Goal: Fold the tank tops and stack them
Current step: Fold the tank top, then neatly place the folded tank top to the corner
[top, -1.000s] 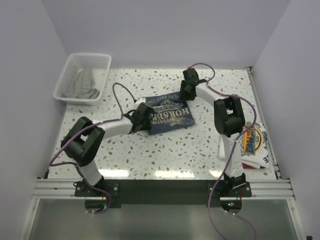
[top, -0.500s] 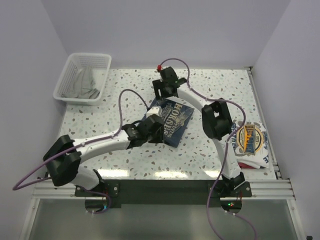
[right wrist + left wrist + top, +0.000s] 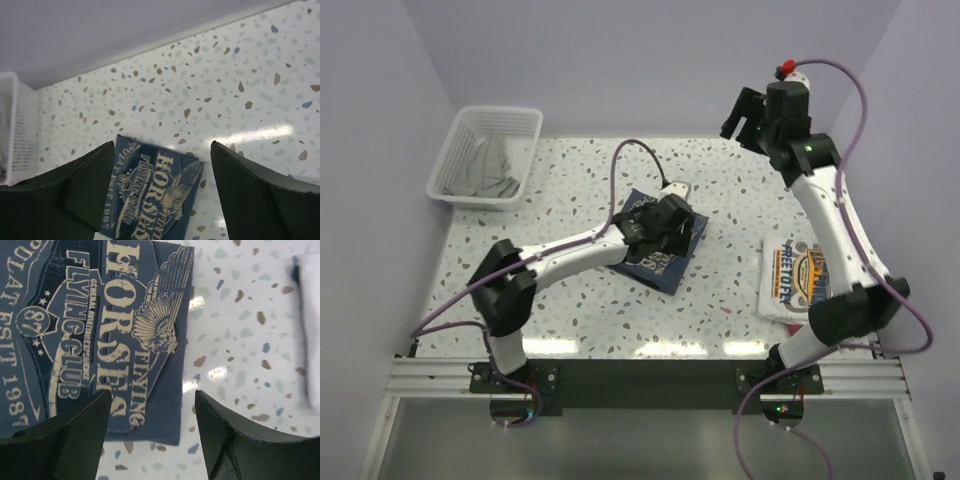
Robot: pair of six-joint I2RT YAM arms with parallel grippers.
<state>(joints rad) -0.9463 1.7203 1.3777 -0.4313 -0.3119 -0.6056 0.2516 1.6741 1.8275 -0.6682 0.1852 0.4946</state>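
My left gripper should grip the slate-blue tank top's edge [image 3: 690,256] [image 3: 182,352] facing the white tank top next at its middle, beside the wing print.
The slate-blue tank top [image 3: 658,262] lies folded into a small rectangle on the table, white lettering up. My left gripper [image 3: 670,230] hovers open and empty just above it. In the left wrist view the top [image 3: 100,330] fills the upper left, and my open left gripper [image 3: 152,407] straddles its near right corner. My right gripper [image 3: 744,114] is raised high at the back right, open and empty. In the right wrist view it [image 3: 162,147] looks down on the blue top [image 3: 150,200] from afar. The white tank top [image 3: 800,280] with its round graphic lies folded at the right.
A white mesh basket [image 3: 460,140] with grey cloth in it stands at the back left; its wall shows in the right wrist view [image 3: 17,130]. The white top's edge [image 3: 310,325] shows at the right of the left wrist view. The speckled table [image 3: 570,310] is walled on three sides.
My right arm has let go of the blue top and swung up to the back right, uncovering the white top. The blue top has been turned on the table. My left gripper has moved right over it.
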